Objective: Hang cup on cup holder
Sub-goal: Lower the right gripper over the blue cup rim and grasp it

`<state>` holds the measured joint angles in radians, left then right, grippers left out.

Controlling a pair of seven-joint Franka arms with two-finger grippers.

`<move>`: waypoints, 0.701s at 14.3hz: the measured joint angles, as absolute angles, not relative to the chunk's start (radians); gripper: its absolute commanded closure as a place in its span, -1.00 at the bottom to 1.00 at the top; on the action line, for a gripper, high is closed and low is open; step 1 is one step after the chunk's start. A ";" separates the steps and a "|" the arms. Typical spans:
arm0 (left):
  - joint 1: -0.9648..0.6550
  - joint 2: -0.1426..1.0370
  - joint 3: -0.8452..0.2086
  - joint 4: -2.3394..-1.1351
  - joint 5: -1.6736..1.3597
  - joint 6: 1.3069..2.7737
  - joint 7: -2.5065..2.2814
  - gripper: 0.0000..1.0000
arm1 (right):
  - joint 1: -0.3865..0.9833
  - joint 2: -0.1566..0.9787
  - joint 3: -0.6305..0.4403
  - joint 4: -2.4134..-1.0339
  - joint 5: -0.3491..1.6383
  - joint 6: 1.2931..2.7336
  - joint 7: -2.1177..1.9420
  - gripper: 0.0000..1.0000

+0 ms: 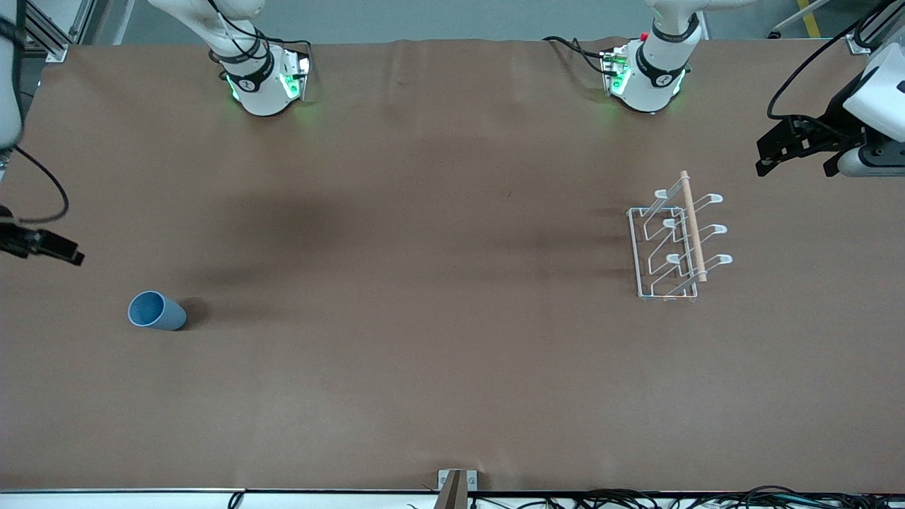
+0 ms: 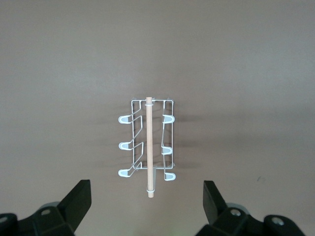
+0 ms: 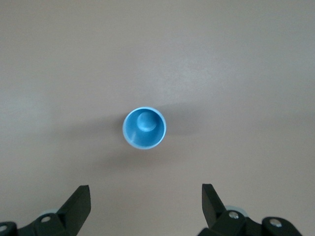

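Observation:
The light blue cup is next for my right gripper, which should go to it and close on the cup's rim point(image 1: 131, 305) point(image 3: 162, 139), on the side nearest that gripper.
The light blue cup point(image 1: 157, 311) stands upright, mouth up, on the brown table toward the right arm's end; from above I look straight into it point(image 3: 144, 128). The white wire cup holder point(image 1: 675, 244) with its wooden rod stands toward the left arm's end, and none of its prongs point(image 2: 147, 147) carries anything. My right gripper point(image 1: 49, 246) hangs open over the table's edge close to the cup, its fingers wide apart point(image 3: 146, 196) and holding nothing. My left gripper point(image 1: 795, 162) hangs open over the table beside the holder, also holding nothing point(image 2: 146, 196).
The two arm bases point(image 1: 263, 81) point(image 1: 647, 78) stand along the table's edge farthest from the front camera. A small metal bracket point(image 1: 457, 484) and cables sit at the nearest edge. The table between cup and holder is bare.

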<state>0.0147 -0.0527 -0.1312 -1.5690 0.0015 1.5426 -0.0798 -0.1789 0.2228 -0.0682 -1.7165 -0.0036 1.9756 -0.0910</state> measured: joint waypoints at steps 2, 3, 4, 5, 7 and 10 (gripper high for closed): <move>0.015 -0.052 -0.131 -1.568 0.002 1.543 -0.080 -1.00 | -0.182 0.281 -0.068 -1.777 -0.004 2.118 -0.097 -0.96; 0.015 -0.051 -0.131 -1.568 0.002 1.543 -0.080 -1.00 | -0.184 0.306 -0.068 -1.809 -0.004 2.183 -0.106 -0.95; 0.015 -0.051 -0.131 -1.568 0.002 1.543 -0.080 -1.00 | -0.191 0.329 -0.068 -1.833 -0.004 2.232 -0.119 -0.93; 0.015 -0.051 -0.131 -1.567 0.002 1.543 -0.080 -1.00 | -0.202 0.352 -0.068 -1.848 -0.004 2.264 -0.134 -0.89; 0.015 -0.051 -0.131 -1.566 0.002 1.543 -0.080 -1.00 | -0.223 0.393 -0.068 -1.857 -0.004 2.282 -0.151 -0.83; 0.015 -0.051 -0.131 -1.566 0.002 1.543 -0.080 -1.00 | -0.228 0.441 -0.064 -1.858 0.006 2.303 -0.154 -0.75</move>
<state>0.0147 -0.0510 -0.1311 -1.5659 0.0015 1.5427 -0.0795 -0.2282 0.4406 -0.0643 -1.8577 0.0061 2.3030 -0.1545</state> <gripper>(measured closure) 0.000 0.088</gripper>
